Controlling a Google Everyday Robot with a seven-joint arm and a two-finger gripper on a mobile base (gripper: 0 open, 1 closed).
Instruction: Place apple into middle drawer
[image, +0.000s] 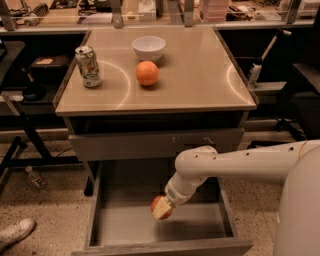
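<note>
Next, my gripper lets go of the apple on the grey drawer's bottom near the front panel (162, 221), halfway between the sides.
The apple (155, 202), red, is held in my gripper (161, 208) inside the open middle drawer (93, 210). It hangs a little above the drawer's plain grey floor, near the centre. The gripper is shut on the apple, and one pale finger pad covers the apple's front. My white arm reaches down into the drawer from the right.
The closed drawer above (150, 145) has whitish scratches on its front. On the tan cabinet top (200, 75) are an orange fruit (147, 73), a white bowl (148, 47) and a drink can (88, 66). A shoe (15, 232) and a bottle (35, 177) lie on the floor at left.
</note>
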